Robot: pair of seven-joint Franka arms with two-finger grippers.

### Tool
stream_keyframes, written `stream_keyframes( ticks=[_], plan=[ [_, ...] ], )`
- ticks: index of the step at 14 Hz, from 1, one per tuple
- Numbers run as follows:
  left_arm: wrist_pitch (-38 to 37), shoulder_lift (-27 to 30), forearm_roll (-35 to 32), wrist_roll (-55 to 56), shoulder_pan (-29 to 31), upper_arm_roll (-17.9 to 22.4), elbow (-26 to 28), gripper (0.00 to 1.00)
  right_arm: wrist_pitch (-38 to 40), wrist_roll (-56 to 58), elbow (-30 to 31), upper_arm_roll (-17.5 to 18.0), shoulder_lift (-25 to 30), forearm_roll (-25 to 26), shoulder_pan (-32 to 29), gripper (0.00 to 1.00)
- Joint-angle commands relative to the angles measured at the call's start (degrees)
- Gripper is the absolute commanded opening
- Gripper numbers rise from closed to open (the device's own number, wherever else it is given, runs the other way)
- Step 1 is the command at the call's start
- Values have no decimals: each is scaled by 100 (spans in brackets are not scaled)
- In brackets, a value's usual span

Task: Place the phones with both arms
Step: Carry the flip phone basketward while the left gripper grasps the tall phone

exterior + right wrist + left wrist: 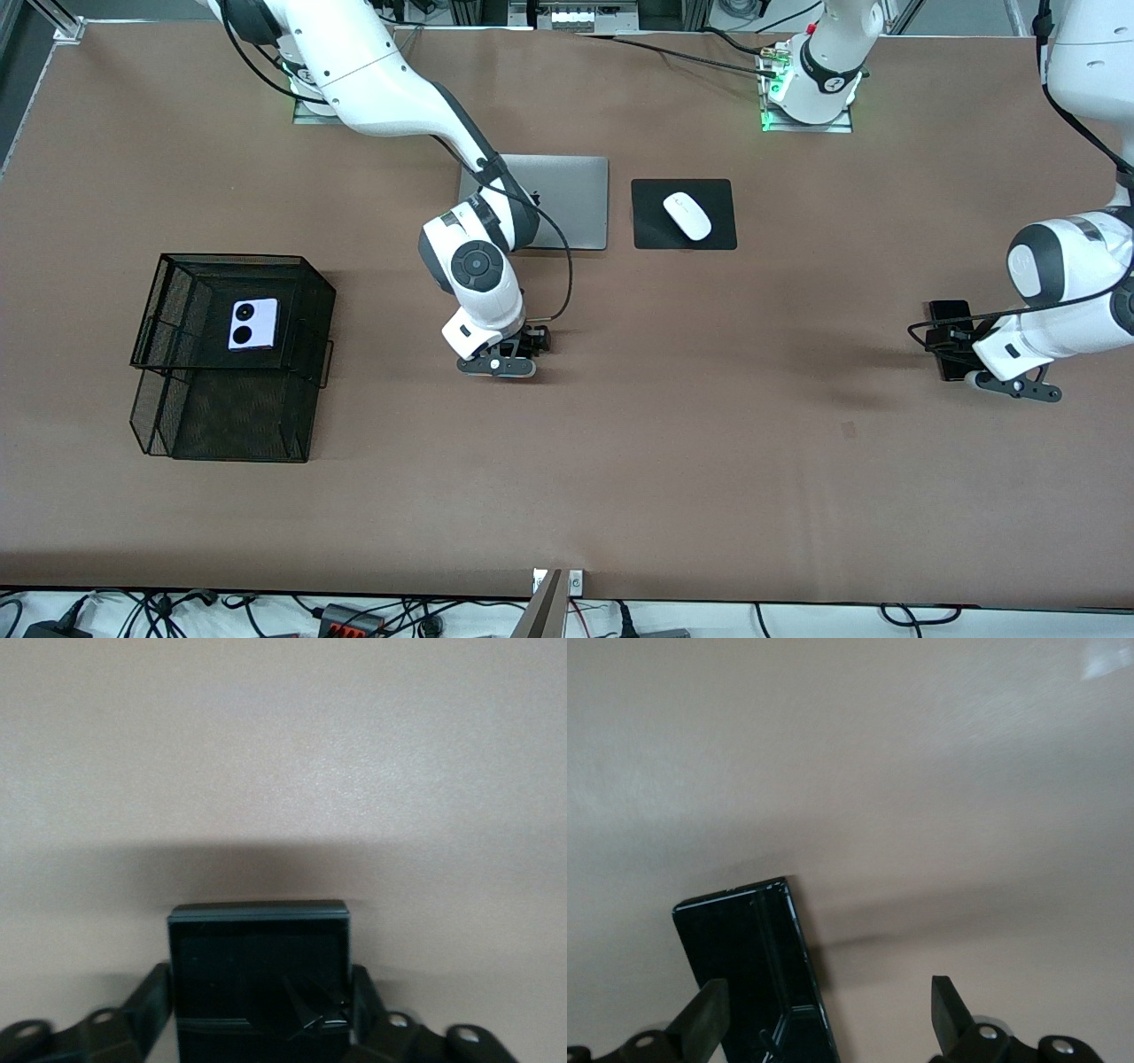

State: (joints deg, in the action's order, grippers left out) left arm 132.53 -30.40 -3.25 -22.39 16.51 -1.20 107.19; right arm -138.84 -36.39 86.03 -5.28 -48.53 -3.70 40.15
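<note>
The robot's left gripper will next close on the long sides (949, 342) (766, 1010) of the black slab phone, around its middle, with one finger against each side.
A squarish black phone (259, 948) lies on the brown table near its middle. My right gripper (260, 992) (523, 347) is shut on it, one finger pressed against each side. Toward the left arm's end of the table lies a longer black slab phone (744, 957) (948, 312). My left gripper (828, 1014) (955, 350) hangs open just over the slab, which sits off-centre, close to one of the fingers (707, 1014). A lilac-white phone (253, 324) with two black round lenses rests in the upper tier of a black mesh basket (177, 292).
The two-tier basket stands toward the right arm's end of the table. A closed grey laptop (571, 208) and a white mouse (687, 215) on a black pad (651, 232) lie farther from the front camera than the grippers.
</note>
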Motion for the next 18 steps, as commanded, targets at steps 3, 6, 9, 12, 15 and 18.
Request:
stream_keyframes(
  ticks=[3,6,9,12,15,18],
  plan=[
    [220,61,290,33,256,-56,214,100,111,9,-77,9,97,-26,-60,36],
    [246,-18,290,-38,511,-65,188,100,671,18,-217,-96,387,-26,-183,36],
    [264,-80,325,-3,704,-82,196,100,1918,254,-1174,-52,432,1,-718,36],
    [491,-89,378,50,784,-91,327,100,2370,894,-1334,-61,669,27,-1245,36],
    [580,-98,492,59,775,-91,424,100,2747,2036,-1325,-61,784,18,-2009,36],
    [721,-115,492,59,766,-91,504,100,2977,2775,-1317,-61,845,45,-2634,35]
  ],
)
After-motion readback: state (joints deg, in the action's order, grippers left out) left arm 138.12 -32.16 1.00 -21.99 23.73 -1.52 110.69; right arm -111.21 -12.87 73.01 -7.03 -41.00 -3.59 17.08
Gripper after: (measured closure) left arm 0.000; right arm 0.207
